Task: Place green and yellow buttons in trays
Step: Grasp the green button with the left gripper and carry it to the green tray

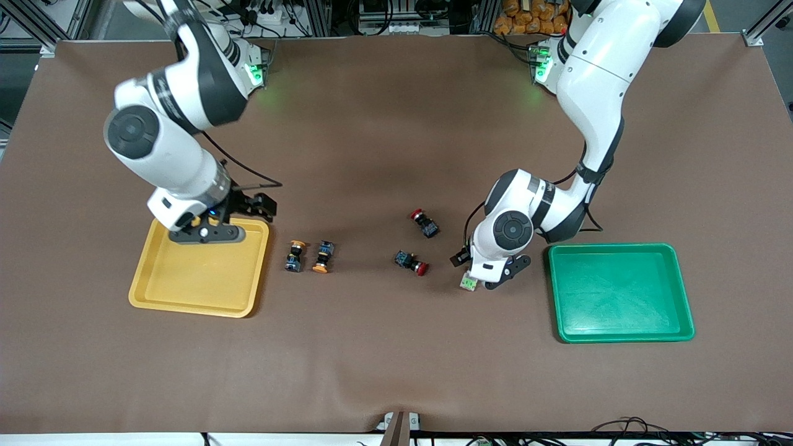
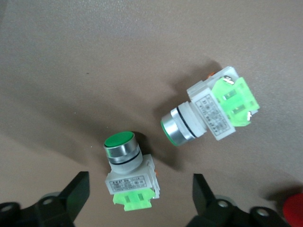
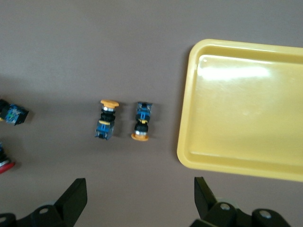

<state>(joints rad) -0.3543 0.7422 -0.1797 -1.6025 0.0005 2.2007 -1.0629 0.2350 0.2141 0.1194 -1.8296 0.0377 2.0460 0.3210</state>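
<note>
Next, my right gripper needs to go to the yellow button closest to the yellow tray and close on that button's black-blue body [image 1: 293,261] [image 3: 142,118].
Two green buttons lie on the brown mat beside the green tray [image 1: 619,249]. My left gripper [image 2: 137,198] [image 1: 488,274] is low over them and open. Its fingers [image 2: 71,194] straddle one green button [image 2: 128,170] [image 1: 469,283], with a gap on each side. The second green button [image 2: 210,111] lies just past it; in the front view it shows partly, below the left hand. Two yellow buttons [image 1: 295,255] [image 1: 323,256] lie beside the yellow tray [image 1: 192,306]. My right gripper [image 1: 209,234] [image 3: 137,201] hangs open and empty over that tray's edge nearest the arms' bases. Both trays are empty.
Two black-blue switches with red caps [image 1: 425,223] [image 1: 411,261] lie mid-table between the yellow buttons and the left gripper. One red cap [image 2: 293,208] shows close to the left gripper. The brown mat covers the whole table.
</note>
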